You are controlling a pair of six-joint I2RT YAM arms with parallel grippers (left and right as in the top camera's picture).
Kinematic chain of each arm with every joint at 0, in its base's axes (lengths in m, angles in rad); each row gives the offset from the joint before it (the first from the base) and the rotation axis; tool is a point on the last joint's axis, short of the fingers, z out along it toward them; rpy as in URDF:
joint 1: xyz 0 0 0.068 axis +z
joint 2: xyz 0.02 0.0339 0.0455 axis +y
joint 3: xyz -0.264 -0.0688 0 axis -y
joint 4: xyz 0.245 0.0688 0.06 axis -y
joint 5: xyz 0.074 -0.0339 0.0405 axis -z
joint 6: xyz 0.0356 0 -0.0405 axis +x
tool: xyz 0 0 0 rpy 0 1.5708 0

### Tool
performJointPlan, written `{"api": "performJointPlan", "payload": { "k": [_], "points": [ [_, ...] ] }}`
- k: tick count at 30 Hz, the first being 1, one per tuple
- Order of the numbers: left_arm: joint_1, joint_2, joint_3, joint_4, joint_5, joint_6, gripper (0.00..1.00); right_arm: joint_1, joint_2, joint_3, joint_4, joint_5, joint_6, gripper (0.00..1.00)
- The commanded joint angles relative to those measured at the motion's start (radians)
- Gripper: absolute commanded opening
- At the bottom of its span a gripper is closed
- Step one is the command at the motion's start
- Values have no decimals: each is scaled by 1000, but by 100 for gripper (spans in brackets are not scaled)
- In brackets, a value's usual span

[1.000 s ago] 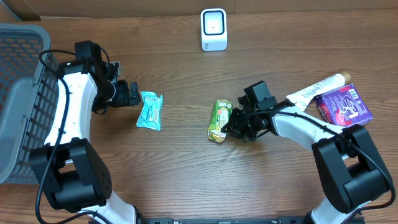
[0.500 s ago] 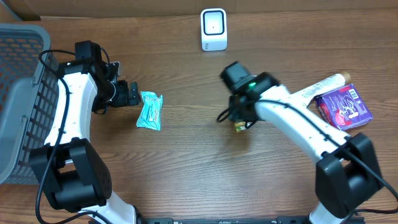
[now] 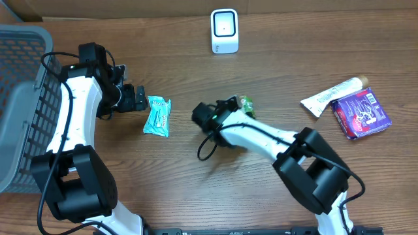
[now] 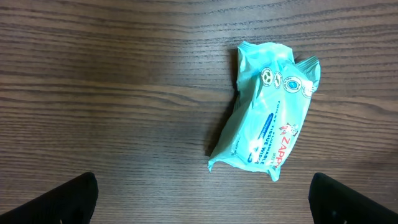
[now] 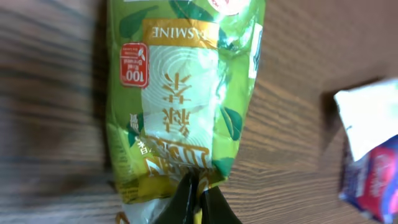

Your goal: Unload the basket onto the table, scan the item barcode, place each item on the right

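The green packet is pinched only at its lower edge by my right gripper, so next I put it down and grip it further up its body (image 5: pixel 177 152) before scanning.
A green jasmine tea packet (image 5: pixel 186 93) hangs from my right gripper (image 5: pixel 198 190), which is shut on the packet's lower edge. From overhead only a bit of the green packet (image 3: pixel 246 102) shows beyond the right gripper (image 3: pixel 234 106), near the table's middle. The white barcode scanner (image 3: pixel 224 31) stands at the back centre, well apart from the packet. A teal wipes packet (image 4: pixel 267 112) lies flat on the wood. My left gripper (image 4: pixel 202 208) is open just short of it, one dark finger (image 4: pixel 62 199) at each lower corner of the left wrist view. Overhead, the left gripper (image 3: pixel 138 98) sits beside the teal packet (image 3: pixel 157 115).
A grey mesh basket (image 3: pixel 19 98) stands at the left edge. A white tube (image 3: pixel 330 94) and a purple box (image 3: pixel 360 112) lie at the right. The right arm's elbow (image 3: pixel 307 160) stretches across the front right of the table.
My right gripper has lifted the green packet off the table and turned sharply with it, the arm folding across the middle. The left arm and teal packet have not moved.
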Motion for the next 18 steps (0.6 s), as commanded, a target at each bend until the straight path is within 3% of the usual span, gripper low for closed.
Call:
{"api": "performJointPlan", "payload": {
  "k": [1, 12, 13, 16, 18],
  "points": [
    [-7, -19, -3, 1, 0, 19, 99, 68, 24, 29, 11, 95, -27, 4],
    [-7, -19, -3, 1, 0, 19, 100, 105, 24, 38, 14, 23, -50, 7],
    [-7, -19, -3, 1, 0, 19, 100, 111, 24, 38, 14, 23, -50, 12],
    [-7, -19, -3, 1, 0, 19, 100, 125, 24, 41, 19, -10, -46, 50],
    [-7, -19, -4, 1, 0, 19, 100, 127, 24, 46, 31, -79, -46, 57]
  ]
}}
